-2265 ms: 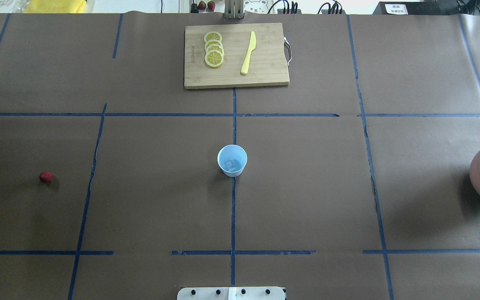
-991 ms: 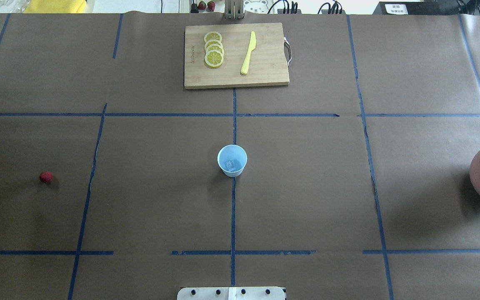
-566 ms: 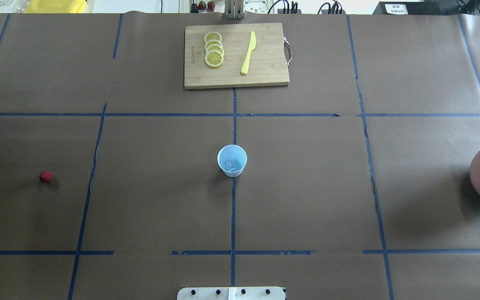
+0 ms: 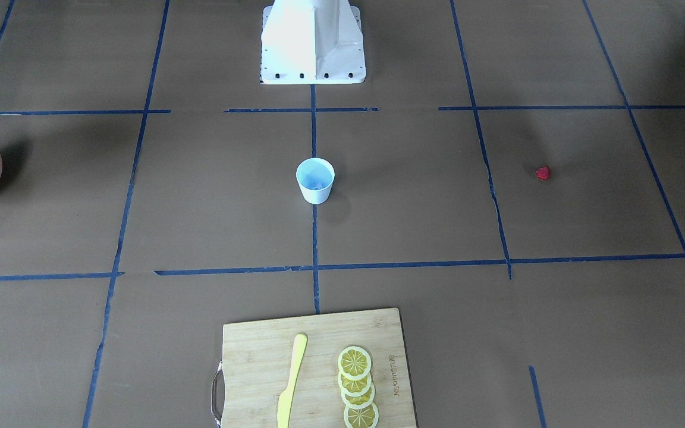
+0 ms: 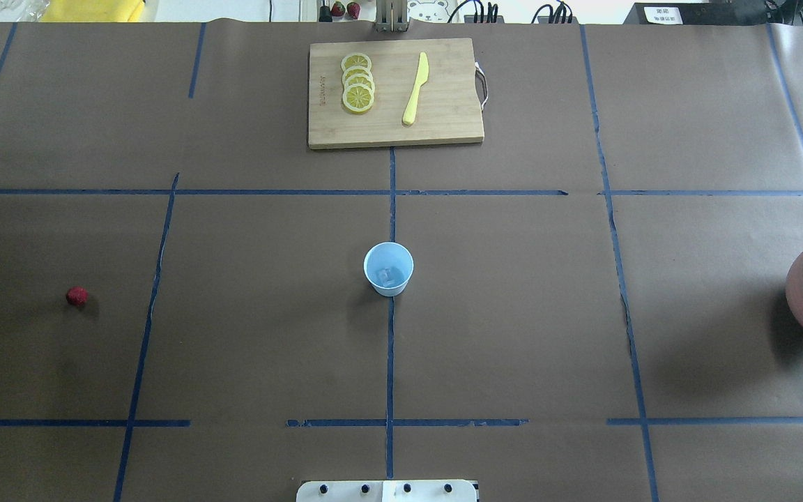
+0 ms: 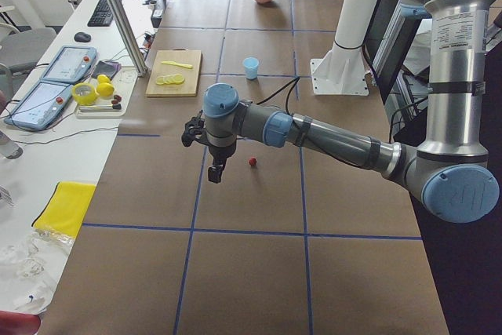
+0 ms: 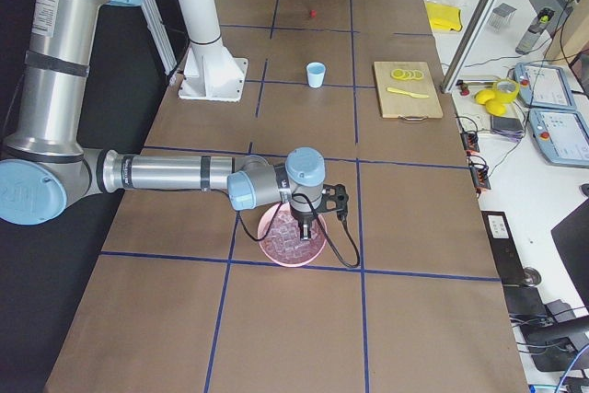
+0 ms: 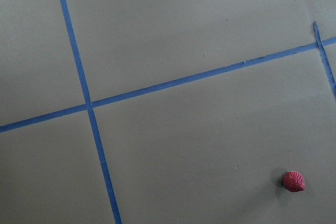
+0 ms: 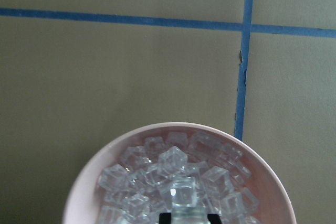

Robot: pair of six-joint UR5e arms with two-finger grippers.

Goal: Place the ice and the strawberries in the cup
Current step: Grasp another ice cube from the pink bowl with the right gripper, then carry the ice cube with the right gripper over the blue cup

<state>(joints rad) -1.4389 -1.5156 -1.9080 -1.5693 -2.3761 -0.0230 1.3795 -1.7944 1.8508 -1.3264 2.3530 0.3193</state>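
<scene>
The right gripper will drop its clear ice cube, now held over the pink bowl, inside the pale blue cup [image 4: 315, 183], joining the ice cube at the cup's bottom.
The pale blue cup [image 5: 388, 268] stands upright at the table's middle with one ice cube [image 5: 387, 276] in it. The strawberry [image 5: 77, 296] lies far to the left, and shows low right in the left wrist view [image 8: 293, 181]. My left gripper [image 6: 216, 172] hangs above the table beside the berry; I cannot tell whether it is open. My right gripper [image 9: 189, 217] is over the pink bowl [image 9: 89, 182], shut on one clear ice cube [image 9: 185, 196] just above the heap of ice [image 9: 157, 163].
A wooden cutting board [image 5: 443, 104] at the far middle carries lemon slices [image 5: 357, 84] and a yellow knife [image 5: 415, 87]. The pink bowl [image 5: 795, 279] sits partly past the right edge of the overhead view, with more table beyond it. The robot base [image 4: 313, 41] stands at the near edge.
Nothing on the table has moved in the overhead view. Both arms stay outside that view.
</scene>
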